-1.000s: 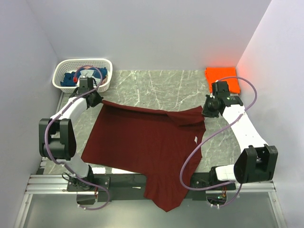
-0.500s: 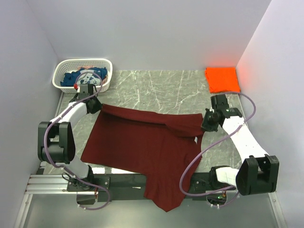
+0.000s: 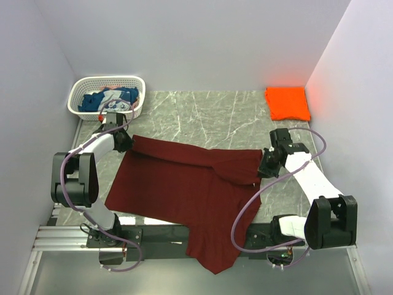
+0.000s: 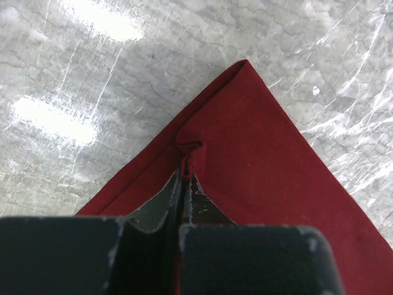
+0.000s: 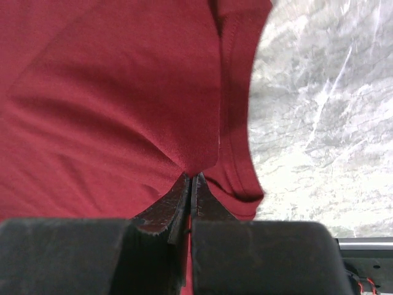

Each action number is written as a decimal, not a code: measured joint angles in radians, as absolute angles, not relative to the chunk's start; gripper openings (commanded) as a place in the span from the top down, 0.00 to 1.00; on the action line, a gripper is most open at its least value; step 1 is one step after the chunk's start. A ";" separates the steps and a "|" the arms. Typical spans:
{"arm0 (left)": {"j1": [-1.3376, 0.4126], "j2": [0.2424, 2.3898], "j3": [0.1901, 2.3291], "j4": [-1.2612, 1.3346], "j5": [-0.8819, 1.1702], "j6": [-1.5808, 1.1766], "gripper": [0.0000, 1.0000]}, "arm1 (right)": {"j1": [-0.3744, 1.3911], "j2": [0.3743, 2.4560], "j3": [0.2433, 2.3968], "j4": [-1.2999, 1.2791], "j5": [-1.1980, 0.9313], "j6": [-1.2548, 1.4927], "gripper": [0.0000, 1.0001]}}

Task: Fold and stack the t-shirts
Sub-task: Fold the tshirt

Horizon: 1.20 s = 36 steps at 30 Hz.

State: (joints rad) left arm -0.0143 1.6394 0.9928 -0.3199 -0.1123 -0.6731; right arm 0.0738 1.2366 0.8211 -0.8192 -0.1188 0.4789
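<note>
The maroon t-shirt's lower part overhangs the marble's near edge, so next I grab its folded corner with my right gripper to help pull it farther onto the marble.
The dark maroon t-shirt (image 3: 184,190) lies spread on the marble table, its lower part hanging over the near edge. My left gripper (image 3: 126,142) is shut on its far left corner (image 4: 190,153). My right gripper (image 3: 265,167) is shut on its far right edge (image 5: 196,166), by a sleeve hem. The far strip of the shirt is folded toward me between the two grippers. The orange t-shirt (image 3: 287,102) lies folded at the far right corner. The blue t-shirt (image 3: 113,97) with a white print sits in the basket.
A white lattice basket (image 3: 83,87) stands at the far left corner. Walls close the table on the left, far and right sides. Bare marble (image 3: 202,117) shows beyond the shirt. The metal rail (image 3: 67,236) runs along the near edge.
Both grippers have pulled the shirt's far edge toward the near side, so the fold has grown. The right gripper has moved well away from the orange shirt, the left away from the basket.
</note>
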 measured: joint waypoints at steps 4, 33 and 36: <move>-0.014 1.639 1.002 -0.324 -0.119 -0.672 0.96 | 0.074 1.230 0.875 -0.834 -0.127 0.482 0.98; -0.012 1.526 1.027 -0.450 -0.231 -0.675 0.37 | 0.025 1.159 0.786 -0.752 -0.180 0.529 0.56; -0.012 1.488 1.056 -0.437 -0.231 -0.664 0.42 | -0.033 1.162 0.797 -0.651 -0.187 0.555 0.60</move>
State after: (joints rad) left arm -0.0124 1.4879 1.0557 -0.4366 -0.2310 -0.6643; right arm -0.0330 1.1618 0.7975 -0.6510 -0.1871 0.5552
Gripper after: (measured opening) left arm 0.614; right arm 0.423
